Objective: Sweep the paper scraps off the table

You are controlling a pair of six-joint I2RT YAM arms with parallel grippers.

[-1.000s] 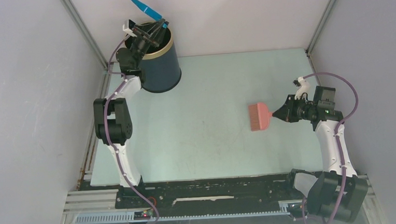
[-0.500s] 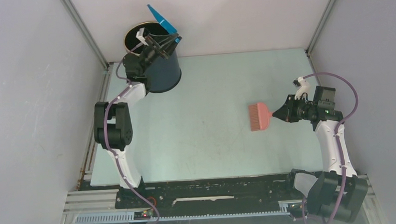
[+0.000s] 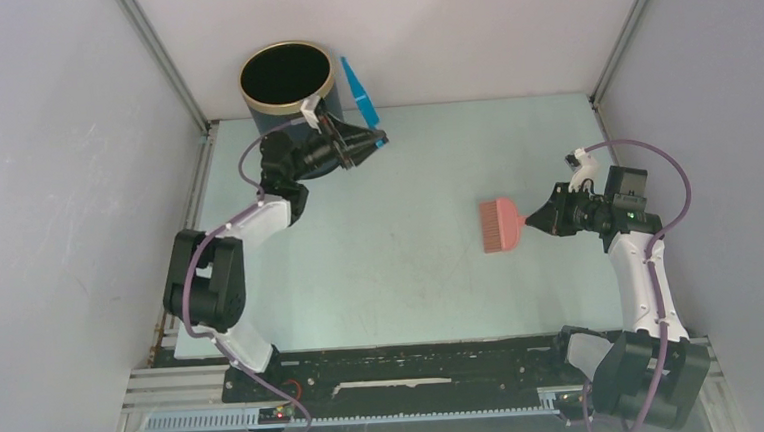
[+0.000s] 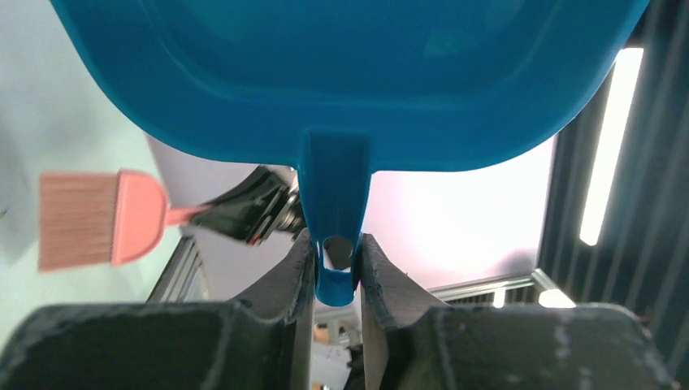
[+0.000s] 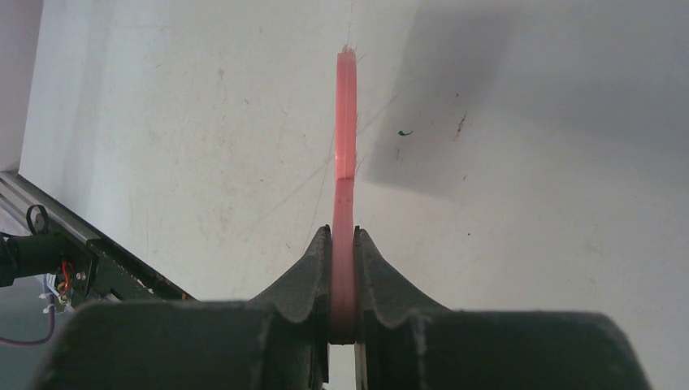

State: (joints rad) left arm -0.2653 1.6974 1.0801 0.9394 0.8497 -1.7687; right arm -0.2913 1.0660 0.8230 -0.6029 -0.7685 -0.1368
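Observation:
My right gripper will set the pink hand brush down flat and let it go on the near half of the table [image 3: 471, 253] [image 5: 354, 160], with its handle toward the black rail.
No paper scraps show on the pale mint-green table [image 3: 411, 264] in any view. My left gripper [image 3: 373, 138] is shut on the handle of the blue dustpan [image 3: 357, 87], which is held on edge just right of the dark bin. In the left wrist view the dustpan [image 4: 349, 73] fills the top, its handle pinched between my fingers [image 4: 292, 276]. My right gripper [image 3: 536, 219] is shut on the handle of the pink hand brush [image 3: 502, 224], held at the right of the table. In the right wrist view the brush [image 5: 346, 122] is seen edge-on over the table.
A dark round bin with a gold rim [image 3: 286, 77] stands at the back left corner. White walls and grey rails [image 3: 164, 69] close the table on three sides. A black rail [image 3: 397, 360] runs along the near edge.
My left arm has swung the dustpan from above the bin's mouth down and to the right, off the bin. The right arm and brush have not moved.

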